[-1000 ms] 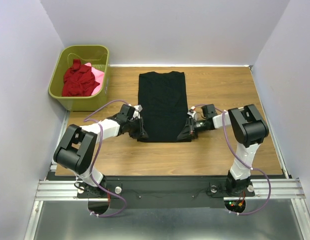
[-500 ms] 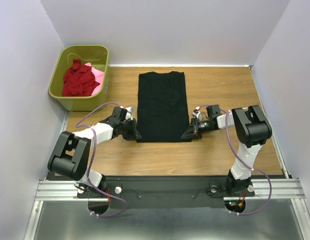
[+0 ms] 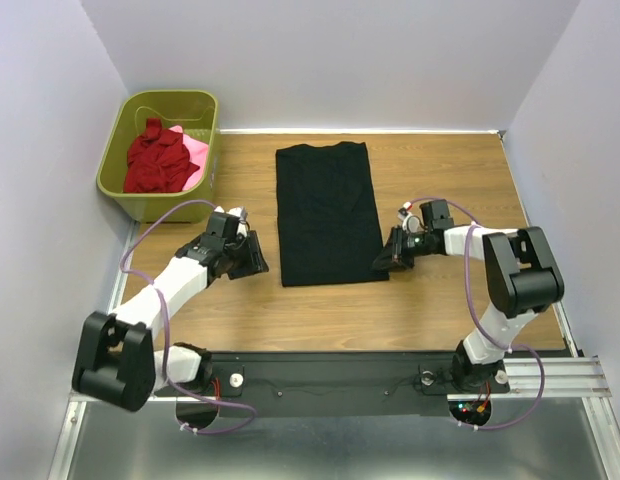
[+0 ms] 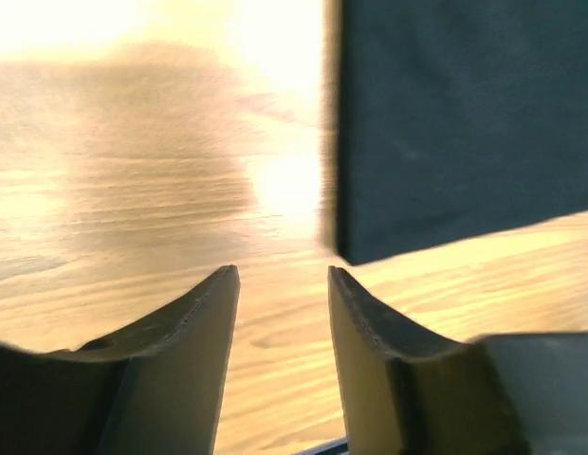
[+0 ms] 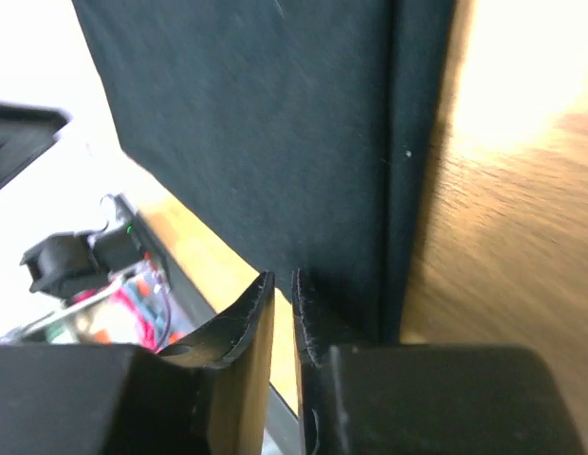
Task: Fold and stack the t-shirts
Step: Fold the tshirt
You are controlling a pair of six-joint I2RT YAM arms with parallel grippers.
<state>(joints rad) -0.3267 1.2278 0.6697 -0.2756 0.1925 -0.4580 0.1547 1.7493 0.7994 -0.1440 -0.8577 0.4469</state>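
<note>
Left fingers are open over wood beside the black t-shirt; they should pinch the near hem corner [image 3: 285, 283] before folding.
The black t-shirt [image 3: 327, 213] lies flat on the table, folded into a long narrow rectangle. My left gripper [image 3: 258, 257] is open and empty, on bare wood to the left of the shirt's near left corner. The left wrist view shows that gripper [image 4: 283, 270] apart from the shirt corner [image 4: 465, 123]. My right gripper [image 3: 383, 262] is at the shirt's near right corner. In the right wrist view its jaws [image 5: 283, 275] are almost shut at the edge of the shirt's hem [image 5: 256, 104]. A dark red t-shirt [image 3: 155, 160] and a pink t-shirt [image 3: 195, 150] lie crumpled in the basket.
The olive-green plastic basket [image 3: 115, 150] stands at the table's far left corner. White walls close in the left, back and right sides. Bare wood table [image 3: 440, 310] lies on both sides of the black shirt and in front of it.
My left gripper has let go of the shirt's near left corner and pulled back to the left. My right gripper has shifted slightly right, and the shirt's near edge moved right with it.
</note>
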